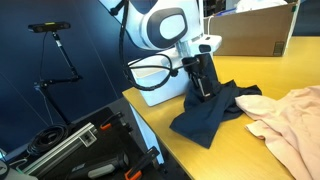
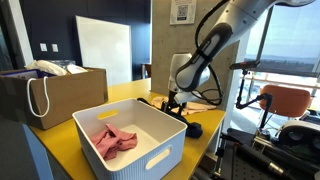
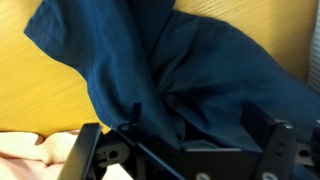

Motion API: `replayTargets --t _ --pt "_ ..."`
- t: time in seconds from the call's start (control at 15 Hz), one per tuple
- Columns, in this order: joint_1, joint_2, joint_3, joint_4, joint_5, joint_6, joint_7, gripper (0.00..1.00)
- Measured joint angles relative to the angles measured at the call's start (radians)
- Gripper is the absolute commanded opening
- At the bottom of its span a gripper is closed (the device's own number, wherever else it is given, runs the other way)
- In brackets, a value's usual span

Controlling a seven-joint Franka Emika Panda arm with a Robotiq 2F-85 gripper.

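Note:
My gripper is going to close on the bunched middle [image 1: 209, 97] [image 3: 184, 124] of the navy cloth, where its folds meet, next to the pale pink cloth.
A dark navy cloth [image 1: 212, 110] lies crumpled on the yellow table [image 1: 230, 150]. It fills the wrist view [image 3: 190, 70] and shows as a dark heap near the table edge in an exterior view [image 2: 188, 126]. My gripper [image 1: 203, 88] points down onto the cloth's far part, its fingers still above the folds [image 3: 185, 135]. The fingers stand wide apart with no cloth gripped between them yet. A pale pink cloth [image 1: 292, 118] lies on the table beside the navy one, and its edge shows in the wrist view [image 3: 30, 152].
A white bin [image 2: 150, 160] at the table's near end holds a pink cloth [image 2: 113, 139]. A cardboard box [image 1: 250, 32] stands at the table's back, seen also with a bag [image 2: 55, 95]. Black equipment cases [image 1: 80, 150] sit below the table edge. A camera mount [image 1: 55, 60] stands beyond.

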Motion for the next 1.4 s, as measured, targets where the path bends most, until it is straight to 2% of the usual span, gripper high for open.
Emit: replayTargets --t 0.53,0.6,0.73,1.27,1.33,1.4 --pt "0.003 0.195 -0.016 0.184 0.004 -0.001 -0.003 1.0" --pt "0.002 0.207 -0.016 0.199 0.004 -0.001 -0.004 0.75" --pt "-0.001 0.226 -0.015 0.224 0.008 -0.001 -0.01 0.66" --pt "-0.023 0.244 -0.01 0.279 0.053 -0.001 -0.033 0.06" --pt "-0.025 0.244 -0.01 0.282 0.058 -0.001 -0.033 0.01" --pt "-0.028 0.244 -0.01 0.284 0.063 -0.002 -0.033 0.0"
